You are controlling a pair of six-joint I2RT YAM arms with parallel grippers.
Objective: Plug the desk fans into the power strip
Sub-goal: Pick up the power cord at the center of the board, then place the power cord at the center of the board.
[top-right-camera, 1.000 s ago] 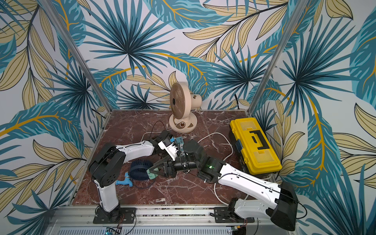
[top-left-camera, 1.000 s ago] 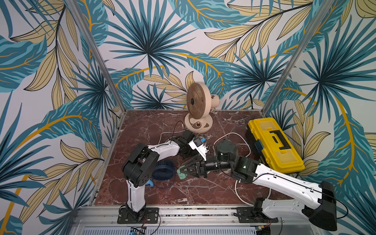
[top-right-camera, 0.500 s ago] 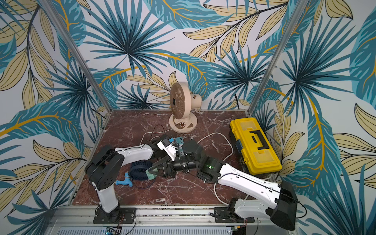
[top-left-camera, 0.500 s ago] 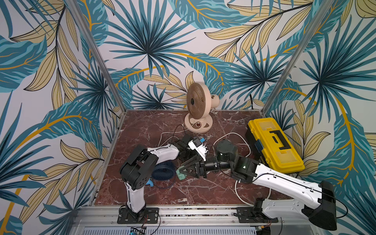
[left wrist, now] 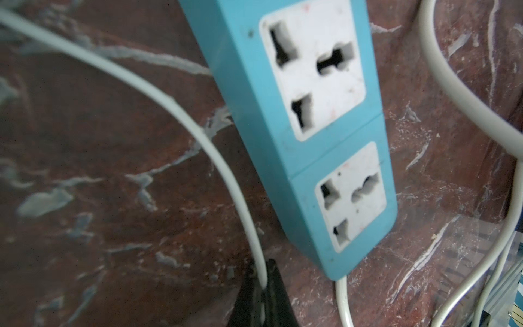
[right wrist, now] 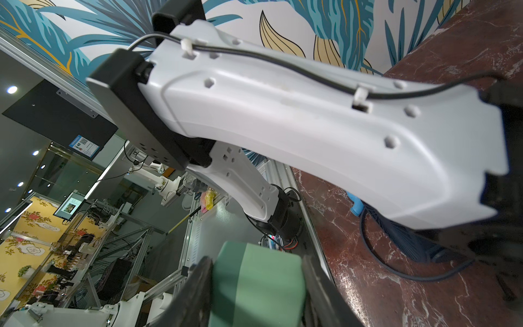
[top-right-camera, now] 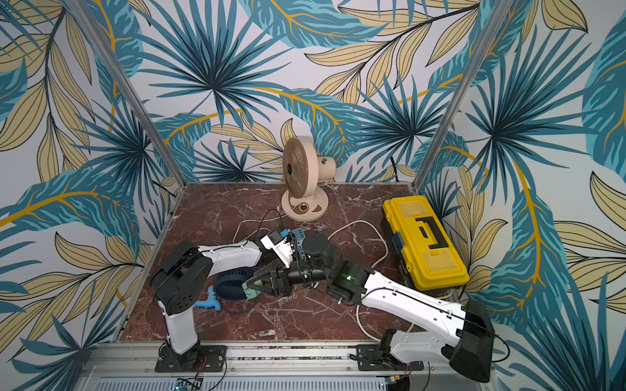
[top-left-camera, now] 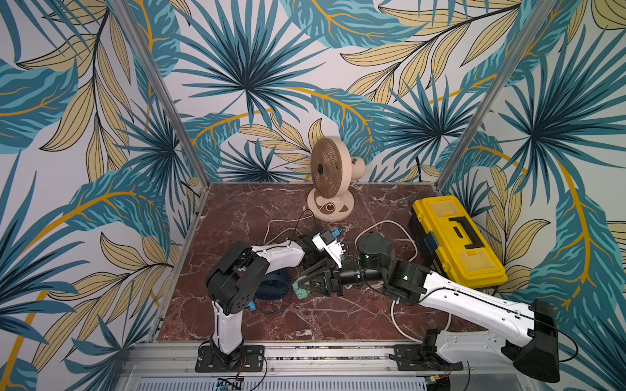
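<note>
I should let go of the thin white cord with my left gripper on the marble [top-left-camera: 284, 234] between the beige desk fan and the dark-blue fan.
The beige desk fan [top-left-camera: 330, 176] stands upright at the back of the marble table. The power strip [left wrist: 305, 136] is light blue with two white socket faces showing, both vacant, and its thick white cord [left wrist: 343, 300] leaves the end. A teal sliver [top-right-camera: 298, 238] between the two wrists looks like the same strip. My left gripper [left wrist: 261, 269] is shut on a thin white cord [left wrist: 198, 127] just beside the strip; the plug is out of view. My right gripper [top-left-camera: 299, 288] [right wrist: 256, 260] is shut on a mint-green block [right wrist: 254, 286], high over the table.
A yellow toolbox [top-left-camera: 455, 240] lies along the right wall. A small dark-blue fan [top-left-camera: 272, 287] with a dark cord lies under my left forearm. The thick white cord [top-left-camera: 394, 318] loops across the right and front. My two arms cross closely mid-table.
The left gripper's jaws have closed onto the thin white cord, and the left elbow has swung a little to the right. The right arm has held still with the green block.
</note>
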